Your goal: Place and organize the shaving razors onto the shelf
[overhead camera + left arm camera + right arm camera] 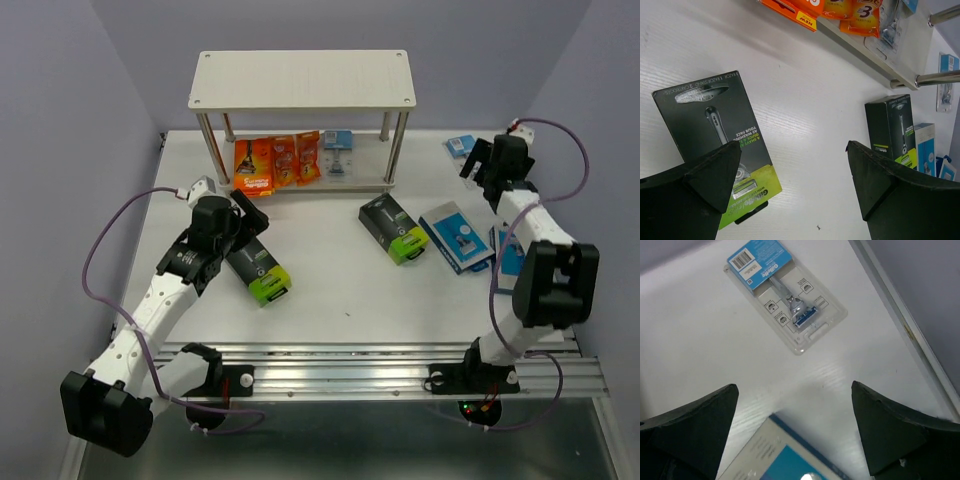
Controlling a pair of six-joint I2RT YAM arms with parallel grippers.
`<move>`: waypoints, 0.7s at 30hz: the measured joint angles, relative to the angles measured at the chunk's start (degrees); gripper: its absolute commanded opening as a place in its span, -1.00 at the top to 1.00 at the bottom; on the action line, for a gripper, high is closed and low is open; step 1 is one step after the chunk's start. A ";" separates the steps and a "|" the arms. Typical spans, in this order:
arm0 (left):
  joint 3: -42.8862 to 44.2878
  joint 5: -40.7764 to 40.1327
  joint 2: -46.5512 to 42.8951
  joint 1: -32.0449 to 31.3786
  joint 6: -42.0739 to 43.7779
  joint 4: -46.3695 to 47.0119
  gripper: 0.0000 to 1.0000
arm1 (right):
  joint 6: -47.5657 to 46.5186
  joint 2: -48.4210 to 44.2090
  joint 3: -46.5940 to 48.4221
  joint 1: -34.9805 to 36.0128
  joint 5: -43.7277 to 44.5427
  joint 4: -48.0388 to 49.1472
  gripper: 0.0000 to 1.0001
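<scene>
Next, I move my right gripper to the small blister card and close it on its razor's handle (pixel 470 163) (pixel 783 291), just below the blue label.
The shelf (pixel 300 80) stands at the back, and its lower board (pixel 875 50) carries three orange razor packs (pixel 283 160) and a light-blue blister card (pixel 338 150). On the table lie two black-and-green razor boxes (pixel 258 270) (pixel 393 228), two blue boxes (pixel 456 236) (pixel 505 250) and a small blister card (pixel 460 145). My left gripper (pixel 792 170) hangs open above bare table, with the near black-and-green box (pixel 715 135) under its left finger. My right gripper (pixel 795 425) is open and empty, between the blister card (pixel 785 295) and a blue box (pixel 785 455).
The table's right edge (pixel 905 325) runs close beside the right gripper. The shelf's silver posts (pixel 940 77) stand at the board's corners. Purple walls close in the back and sides. A second black-and-green box (pixel 892 127) lies ahead right of the left gripper.
</scene>
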 measured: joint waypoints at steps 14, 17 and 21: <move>0.00 -4.35 -1.64 0.11 -3.82 -2.10 -0.98 | -24.04 45.99 49.79 -7.63 -20.04 -14.40 -0.98; 0.00 -4.72 -1.05 0.11 -4.35 -2.12 -0.98 | -26.45 49.03 54.64 -9.27 -23.41 -15.28 -0.87; 0.33 -4.61 1.55 0.11 -4.76 -2.49 -0.98 | -28.20 52.96 60.37 -9.60 -25.46 -15.43 -0.78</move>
